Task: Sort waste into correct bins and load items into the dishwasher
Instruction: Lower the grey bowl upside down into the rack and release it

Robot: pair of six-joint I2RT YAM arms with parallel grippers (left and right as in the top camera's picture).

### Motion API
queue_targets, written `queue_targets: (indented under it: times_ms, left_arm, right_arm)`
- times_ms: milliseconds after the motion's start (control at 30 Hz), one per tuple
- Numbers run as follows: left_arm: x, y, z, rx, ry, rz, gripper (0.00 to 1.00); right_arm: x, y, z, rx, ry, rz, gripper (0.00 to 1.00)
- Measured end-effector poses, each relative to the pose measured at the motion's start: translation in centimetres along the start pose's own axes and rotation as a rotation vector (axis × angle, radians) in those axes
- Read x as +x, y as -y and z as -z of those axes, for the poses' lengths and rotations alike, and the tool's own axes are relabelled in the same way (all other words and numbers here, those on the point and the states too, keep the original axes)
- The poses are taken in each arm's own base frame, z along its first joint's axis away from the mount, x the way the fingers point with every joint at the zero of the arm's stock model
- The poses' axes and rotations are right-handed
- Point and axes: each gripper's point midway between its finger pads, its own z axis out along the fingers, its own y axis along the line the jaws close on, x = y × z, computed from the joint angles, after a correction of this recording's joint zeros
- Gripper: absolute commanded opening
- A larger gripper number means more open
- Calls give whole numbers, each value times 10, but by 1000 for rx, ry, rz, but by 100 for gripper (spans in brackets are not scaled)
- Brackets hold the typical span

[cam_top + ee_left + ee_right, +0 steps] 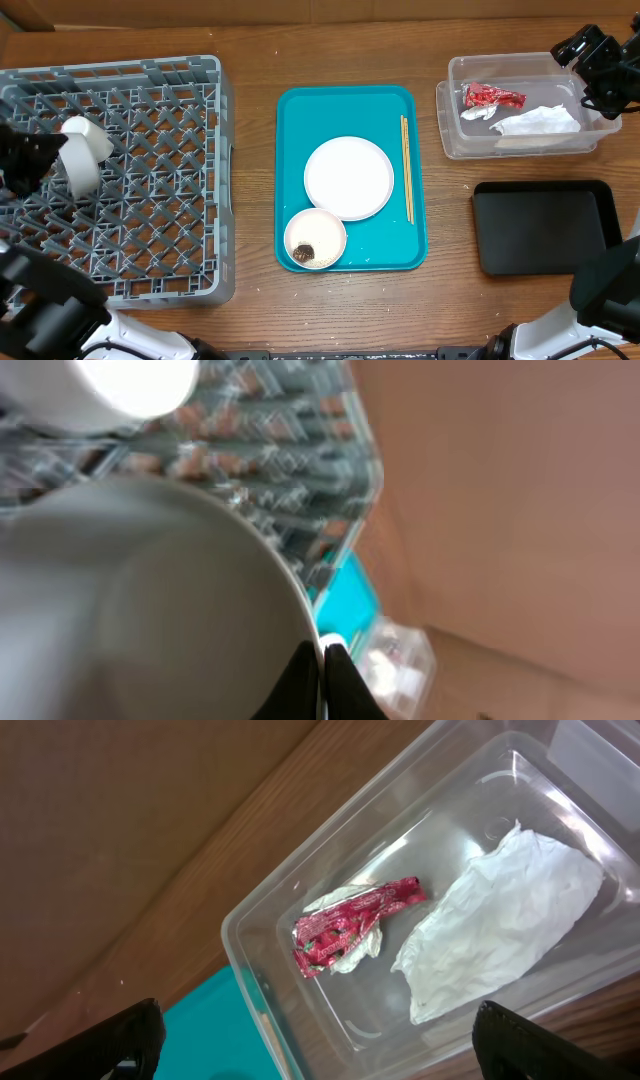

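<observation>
Next, my left gripper lets go of the grey bowl on the grey rack [68, 200], in front of the white cup there.
My left gripper [40, 158] is over the left side of the grey dishwasher rack [160, 90] and is shut on the rim of a grey bowl [86, 160]. In the left wrist view the fingers [322, 678] pinch the grey bowl's wall [150, 600]. My right gripper [598, 62] is open and empty above the clear bin [452, 120], which holds a red wrapper [492, 96] and a white napkin [540, 121]. In the right wrist view the spread fingers [320, 1032] frame the wrapper [350, 920] and the napkin [495, 925].
A teal tray [300, 130] in the middle holds a white plate [348, 177], a white bowl with food scraps [315, 240] and wooden chopsticks [407, 168]. A black bin [545, 225] lies at the front right. Another white round object [130, 385] sits on the rack.
</observation>
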Motion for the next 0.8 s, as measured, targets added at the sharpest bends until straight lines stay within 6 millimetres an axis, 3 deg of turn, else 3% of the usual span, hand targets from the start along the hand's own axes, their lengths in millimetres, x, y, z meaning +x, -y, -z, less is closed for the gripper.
queue_targets:
  times_ms: [167,300,567,800]
  left_arm:
    - [-12,-12,0,255,57,-94,4]
    - [-10,-18,-4,357,65,-121,4]
    - [0,-33,-13,378,36,-18,4]
    - [-6,-45,-1,351,73,20,4]
  right_arm:
    - [0,0,0,0,0,0,100]
    - [0,0,0,0,0,0,100]
    - [0,0,0,1,0,0,100]
    - [0,0,0,0,0,0,100]
